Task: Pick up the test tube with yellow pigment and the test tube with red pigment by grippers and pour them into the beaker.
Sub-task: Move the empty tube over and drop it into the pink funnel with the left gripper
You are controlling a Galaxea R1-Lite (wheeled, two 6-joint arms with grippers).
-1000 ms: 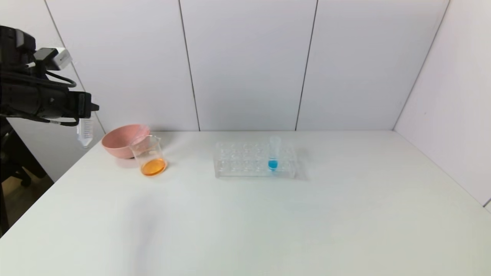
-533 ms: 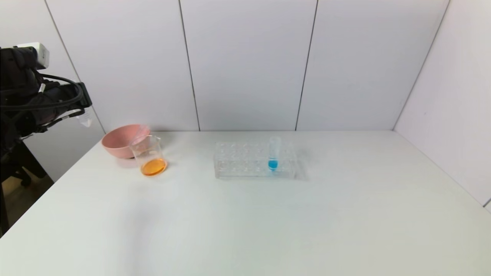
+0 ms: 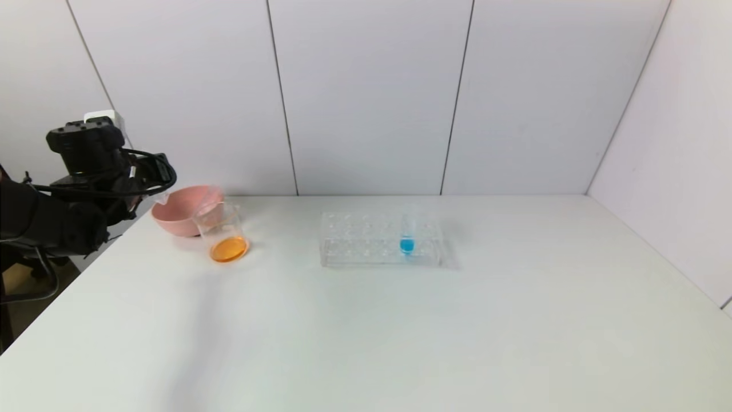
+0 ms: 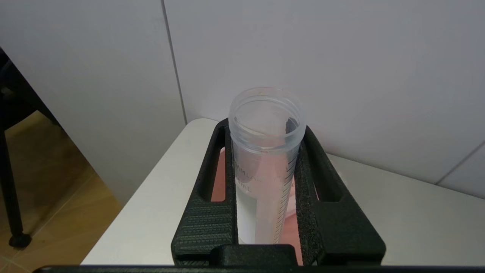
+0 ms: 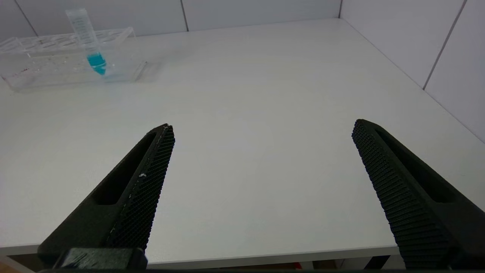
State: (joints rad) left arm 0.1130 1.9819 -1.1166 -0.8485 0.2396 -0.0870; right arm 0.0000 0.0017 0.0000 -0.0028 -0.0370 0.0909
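The robot's left gripper needs to release the empty test tube inside the pink bowl (image 3: pixel 187 209) (image 4: pixel 266 207), next to the clear tube that leans on the bowl's rim.
My left gripper (image 3: pixel 150 191) is at the table's far left, shut on a clear empty test tube (image 4: pixel 265 170); which pigment it held cannot be told. The tube's open mouth faces the wrist camera, right beside the pink bowl (image 3: pixel 180 214). The beaker (image 3: pixel 223 229) stands in front of the bowl with orange liquid in its bottom. No tube with a yellow or red bottom shows. My right gripper (image 5: pixel 263 129) is open and empty over the table's near edge, outside the head view.
A clear tube rack (image 3: pixel 366 240) stands mid-table with one blue-bottomed tube (image 3: pixel 407 229) upright in it; both also show in the right wrist view, the rack (image 5: pixel 57 60) and the blue tube (image 5: pixel 89 41). White wall panels close the back and right side.
My left arm has come down from high at the left to just beside the pink bowl. The tube, which hung bottom-down, is now mostly hidden by the gripper in the head view, its clear tip showing faintly against the pink bowl.
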